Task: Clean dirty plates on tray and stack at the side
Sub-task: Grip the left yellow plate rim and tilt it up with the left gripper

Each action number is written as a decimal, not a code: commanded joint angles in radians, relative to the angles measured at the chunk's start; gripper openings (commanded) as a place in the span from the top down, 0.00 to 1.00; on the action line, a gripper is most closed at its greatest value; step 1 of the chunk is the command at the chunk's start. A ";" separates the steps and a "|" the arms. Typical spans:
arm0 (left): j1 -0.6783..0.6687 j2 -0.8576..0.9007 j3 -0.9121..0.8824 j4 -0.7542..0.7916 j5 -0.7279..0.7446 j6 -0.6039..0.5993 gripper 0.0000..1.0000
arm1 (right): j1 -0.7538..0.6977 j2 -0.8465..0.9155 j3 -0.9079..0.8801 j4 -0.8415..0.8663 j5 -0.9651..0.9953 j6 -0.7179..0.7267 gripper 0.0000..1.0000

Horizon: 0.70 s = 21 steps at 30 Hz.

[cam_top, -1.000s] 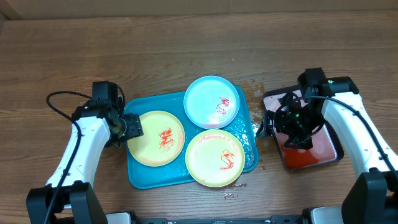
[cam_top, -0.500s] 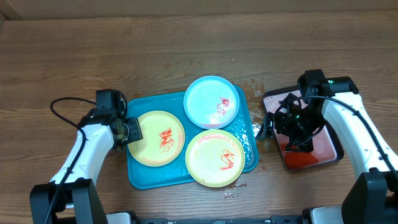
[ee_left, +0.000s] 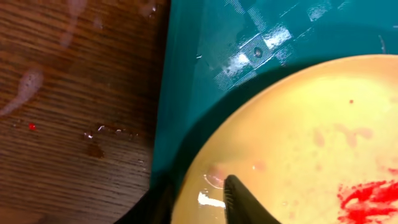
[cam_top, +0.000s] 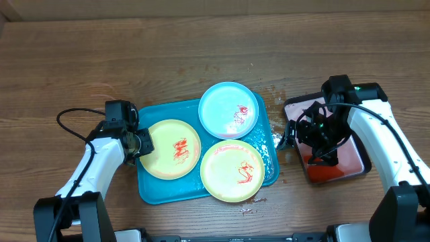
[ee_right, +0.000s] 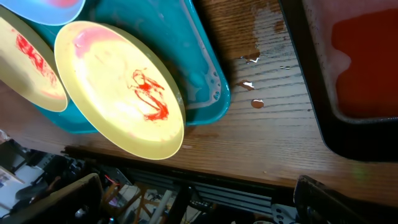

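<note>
My left gripper will open, ease the yellow-green plate inward and pinch its rim (ee_left: 193, 172), because that plate at my left gripper sits close to the edge of the turquoise tray.
The turquoise tray (cam_top: 151, 191) holds three sauce-smeared plates: a yellow-green plate (cam_top: 173, 149) at left, a light blue plate (cam_top: 228, 110) at the back, and a second yellow-green plate (cam_top: 232, 171) at the front. My left gripper (cam_top: 143, 142) is mostly closed at the left plate's left rim. In the left wrist view its fingers (ee_left: 199, 202) straddle that plate's rim (ee_left: 298, 143), one on top and one outside. My right gripper (cam_top: 314, 142) is open and empty over the black-rimmed tray. The right wrist view shows its fingers (ee_right: 199, 205) wide apart.
The black-rimmed tray (cam_top: 368, 161) with a reddish inside stands right of the turquoise tray, and it shows in the right wrist view (ee_right: 311, 93). Wet drops and red specks lie on the wood (ee_right: 249, 84) between the trays. The table's front edge (ee_right: 261, 177) is close.
My left gripper has moved down a little, onto the left yellow-green plate's rim. The right arm and the plates have stayed in place.
</note>
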 commanded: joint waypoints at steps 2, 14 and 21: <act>-0.008 0.009 -0.009 0.008 0.038 0.016 0.94 | -0.001 -0.011 0.013 0.003 -0.008 0.010 0.00; -0.007 0.009 -0.009 0.001 0.039 0.016 0.69 | -0.001 -0.011 0.013 0.003 -0.008 0.010 0.00; -0.008 0.009 -0.009 0.003 0.046 0.016 0.16 | -0.001 -0.011 0.013 0.004 -0.008 0.010 0.00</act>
